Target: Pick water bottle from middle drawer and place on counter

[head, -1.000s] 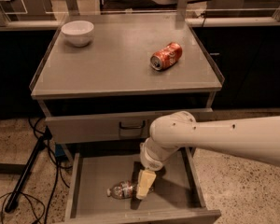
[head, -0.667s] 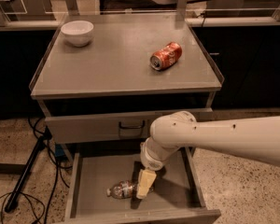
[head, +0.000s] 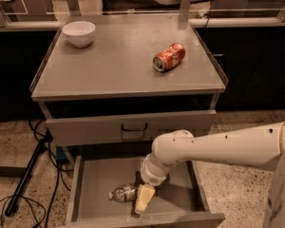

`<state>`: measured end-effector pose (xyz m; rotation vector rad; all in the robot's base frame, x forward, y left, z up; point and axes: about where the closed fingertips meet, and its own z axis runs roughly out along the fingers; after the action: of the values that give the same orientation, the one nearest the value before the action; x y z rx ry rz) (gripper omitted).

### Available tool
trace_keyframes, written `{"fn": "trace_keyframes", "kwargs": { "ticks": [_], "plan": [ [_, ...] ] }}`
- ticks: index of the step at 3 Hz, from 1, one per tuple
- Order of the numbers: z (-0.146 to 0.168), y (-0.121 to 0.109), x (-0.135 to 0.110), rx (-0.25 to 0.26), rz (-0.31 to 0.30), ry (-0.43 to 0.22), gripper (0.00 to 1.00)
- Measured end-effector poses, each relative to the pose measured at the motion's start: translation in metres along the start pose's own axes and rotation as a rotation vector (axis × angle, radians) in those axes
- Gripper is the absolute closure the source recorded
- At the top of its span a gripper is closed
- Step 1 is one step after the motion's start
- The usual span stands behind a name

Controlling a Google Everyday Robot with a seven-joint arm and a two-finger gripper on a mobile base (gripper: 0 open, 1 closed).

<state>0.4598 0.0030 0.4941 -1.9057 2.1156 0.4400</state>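
Observation:
I will next bring my gripper into the open middle drawer and close it on the bottom end of the water bottle (head: 137, 191), opposite its cap.
The water bottle (head: 123, 193) lies on its side on the floor of the open middle drawer (head: 102, 177), cap pointing left. My gripper (head: 141, 201) hangs from the white arm reaching in from the right, down inside the drawer at the bottle's right end. A cream finger (head: 144, 197) covers that end of the bottle. The counter (head: 118, 61) is the grey cabinet top above, with an orange-red soda can (head: 169, 57) lying on its side at the right.
A white bowl (head: 79, 33) stands at the counter's back left. A shut drawer front with a dark loop handle (head: 134, 127) sits above the open drawer. A black stand leg and cables lie on the floor at the left.

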Motion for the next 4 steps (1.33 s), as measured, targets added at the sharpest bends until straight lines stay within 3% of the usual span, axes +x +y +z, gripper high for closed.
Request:
{"fn": "trace_keyframes", "kwargs": {
  "ticks": [1, 2, 3, 4],
  "plan": [
    [0.002, 0.0, 0.001, 0.001, -0.006, -0.014, 0.0],
    [0.026, -0.01, 0.006, 0.003, -0.012, -0.037, 0.0],
    [0.06, -0.036, 0.014, -0.004, -0.045, -0.045, 0.0],
    [0.063, -0.038, 0.015, -0.005, -0.046, -0.048, 0.0]
  ]
}}
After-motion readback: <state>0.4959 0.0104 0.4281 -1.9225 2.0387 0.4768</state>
